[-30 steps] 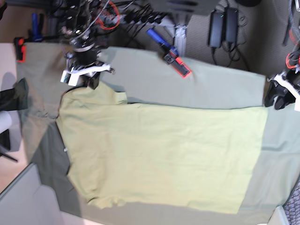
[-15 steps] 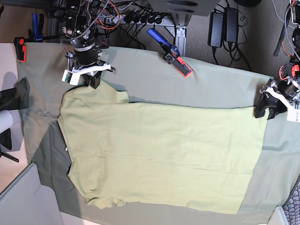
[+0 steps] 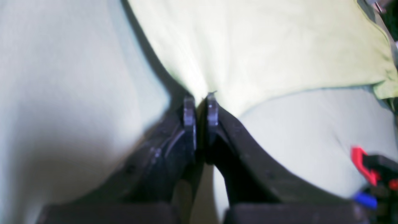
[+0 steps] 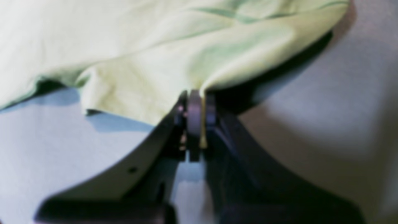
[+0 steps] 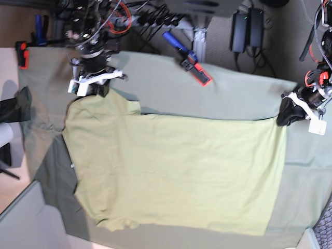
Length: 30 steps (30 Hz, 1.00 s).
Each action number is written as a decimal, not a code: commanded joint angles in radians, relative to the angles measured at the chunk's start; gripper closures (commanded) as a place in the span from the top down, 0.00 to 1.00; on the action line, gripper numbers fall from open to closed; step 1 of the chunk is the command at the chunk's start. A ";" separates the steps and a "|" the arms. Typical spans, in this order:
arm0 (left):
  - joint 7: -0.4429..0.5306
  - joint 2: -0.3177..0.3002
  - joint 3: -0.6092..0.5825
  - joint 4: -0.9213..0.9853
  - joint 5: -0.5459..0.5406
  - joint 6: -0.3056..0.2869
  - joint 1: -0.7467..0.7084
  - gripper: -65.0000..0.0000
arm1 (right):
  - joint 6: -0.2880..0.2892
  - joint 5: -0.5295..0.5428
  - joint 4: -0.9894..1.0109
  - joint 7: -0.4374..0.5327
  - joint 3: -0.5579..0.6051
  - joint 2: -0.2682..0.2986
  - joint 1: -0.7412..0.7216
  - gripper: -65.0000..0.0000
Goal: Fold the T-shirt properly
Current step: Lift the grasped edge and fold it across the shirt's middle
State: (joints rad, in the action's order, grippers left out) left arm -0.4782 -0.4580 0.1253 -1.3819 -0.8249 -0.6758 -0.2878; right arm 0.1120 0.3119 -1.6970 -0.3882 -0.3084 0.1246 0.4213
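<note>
I need to use my right gripper to lay the edge of the sleeve, now lifted a little off the cloth, down on the T-shirt [image 5: 95, 153], close to the small white tag of the collar.
The pale yellow-green T-shirt [image 5: 176, 166] lies flat on the grey-green table cloth [image 5: 233, 93], collar to the left with a small white tag [image 5: 72, 166]. My left gripper [image 5: 284, 118] is at the far right, shut on the shirt's upper hem corner; the left wrist view shows the gripper [image 3: 200, 99] pinching the T-shirt [image 3: 264, 46] fabric. My right gripper [image 5: 98, 92] is at the upper left, shut on the sleeve edge; the right wrist view shows the gripper [image 4: 197, 102] pinching the T-shirt [image 4: 140, 46], lifted a little off the cloth.
A blue and red clamp [image 5: 189, 61] holds the cloth's far edge, and it also shows in the left wrist view [image 3: 363, 165]. A red clamp [image 5: 22, 53] sits at the far left corner. Power bricks [image 5: 247, 28] and cables lie beyond the table.
My left gripper has closed in on the hem corner and drawn it a little leftward, so the shirt's right edge has shifted inward. My right gripper has stayed at the sleeve.
</note>
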 commanded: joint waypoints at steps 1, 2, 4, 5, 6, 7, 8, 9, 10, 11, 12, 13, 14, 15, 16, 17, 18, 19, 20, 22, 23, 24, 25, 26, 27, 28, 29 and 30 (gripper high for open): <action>-0.018 -0.026 0.005 -0.024 0.001 -0.022 -0.022 0.00 | 0.006 -0.005 -0.040 0.010 -0.016 0.006 0.030 0.00; -0.020 -0.037 0.008 -0.042 -0.004 -0.022 -0.039 0.00 | 0.013 -0.003 -0.068 0.009 -0.024 0.006 0.049 0.00; -0.021 -0.056 0.018 -0.084 -0.014 -0.022 -0.078 0.00 | 0.027 0.008 -0.121 0.009 -0.038 0.007 0.087 0.00; -0.021 -0.064 0.021 -0.108 -0.024 -0.022 -0.099 0.00 | 0.027 0.009 -0.141 0.008 -0.039 0.010 0.105 0.00; -0.021 -0.072 0.026 -0.133 -0.030 -0.022 -0.120 0.00 | 0.027 0.009 -0.157 0.003 -0.040 0.011 0.122 0.00; -0.021 -0.078 0.028 -0.160 -0.031 -0.022 -0.141 0.00 | 0.027 0.009 -0.171 -0.005 -0.040 0.011 0.136 0.00; -0.021 -0.080 0.034 -0.186 -0.031 -0.022 -0.160 0.00 | 0.027 0.010 -0.182 -0.010 -0.040 0.011 0.150 0.00; -0.021 -0.082 0.039 -0.211 -0.031 -0.022 -0.178 0.00 | 0.027 0.010 -0.192 -0.010 -0.040 0.011 0.164 0.00; -0.021 -0.083 0.045 -0.233 -0.031 -0.022 -0.195 0.00 | 0.027 0.010 -0.201 -0.010 -0.040 0.011 0.176 0.00; -0.021 -0.083 0.054 -0.253 -0.031 -0.022 -0.207 0.00 | 0.027 0.010 -0.211 -0.009 -0.041 0.011 0.187 0.00; -0.021 -0.083 0.065 -0.269 -0.031 -0.022 -0.220 0.00 | 0.027 0.010 -0.221 -0.010 -0.041 0.010 0.193 0.00; -0.020 -0.083 0.077 -0.282 -0.031 -0.022 -0.231 0.00 | 0.027 0.010 -0.233 -0.009 -0.041 0.011 0.201 0.00; -0.021 -0.083 0.090 -0.291 -0.031 -0.022 -0.239 0.00 | 0.027 0.009 -0.248 -0.010 -0.043 0.011 0.204 0.00; -0.020 -0.083 0.105 -0.295 -0.032 -0.022 -0.245 0.00 | 0.027 0.009 -0.263 -0.010 -0.046 0.011 0.206 0.00; -0.021 -0.083 0.117 -0.295 -0.034 -0.022 -0.245 0.00 | 0.027 0.010 -0.275 -0.010 -0.051 0.011 0.205 0.00; -0.021 -0.083 0.130 -0.295 -0.037 -0.022 -0.245 0.00 | 0.027 0.010 -0.287 -0.009 -0.060 0.011 0.205 0.00; -0.021 -0.083 0.142 -0.295 -0.043 -0.022 -0.245 0.00 | 0.027 0.012 -0.299 -0.009 -0.070 0.011 0.201 0.00; -0.021 -0.083 0.152 -0.295 -0.053 -0.022 -0.244 0.00 | 0.027 0.016 -0.310 -0.009 -0.081 0.011 0.197 0.00; -0.020 -0.085 0.159 -0.295 -0.055 -0.022 -0.244 0.00 | 0.027 0.027 -0.321 -0.009 -0.093 0.011 0.190 0.00; -0.020 -0.094 0.161 -0.295 -0.054 -0.022 -0.241 0.00 | 0.027 0.049 -0.330 -0.009 -0.113 0.011 0.166 0.00; -0.019 -0.097 0.160 -0.295 -0.055 -0.022 -0.237 0.00 | 0.027 0.053 -0.328 -0.009 -0.119 0.011 0.150 0.00; -0.020 -0.097 0.160 -0.295 -0.054 -0.022 -0.231 0.00 | 0.027 0.051 -0.326 -0.009 -0.120 0.011 0.131 0.00; -0.019 -0.097 0.160 -0.295 -0.054 -0.022 -0.225 0.00 | 0.027 0.051 -0.323 -0.009 -0.119 0.011 0.112 0.00; -0.019 -0.096 0.160 -0.295 -0.054 -0.022 -0.215 0.00 | 0.027 0.051 -0.318 -0.009 -0.119 0.011 0.093 0.00; -0.019 -0.096 0.159 -0.294 -0.053 -0.022 -0.203 0.00 | 0.028 0.051 -0.310 -0.009 -0.119 0.011 0.070 0.00; -0.019 -0.096 0.158 -0.293 -0.050 -0.022 -0.188 0.00 | 0.029 0.051 -0.301 -0.010 -0.119 0.011 0.048 0.00; -0.019 -0.096 0.157 -0.291 -0.040 -0.022 -0.171 0.00 | 0.034 0.051 -0.290 -0.010 -0.119 0.011 0.024 0.00; -0.019 -0.096 0.155 -0.288 -0.024 -0.022 -0.152 0.00 | 0.044 0.051 -0.277 -0.010 -0.119 0.011 0.000 0.00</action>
State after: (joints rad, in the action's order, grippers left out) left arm -0.5224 -0.5350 0.2726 -1.6600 -0.8318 -0.6819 -0.4450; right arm 0.1509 0.3599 -1.9583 -0.4248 -0.4213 0.1272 0.4259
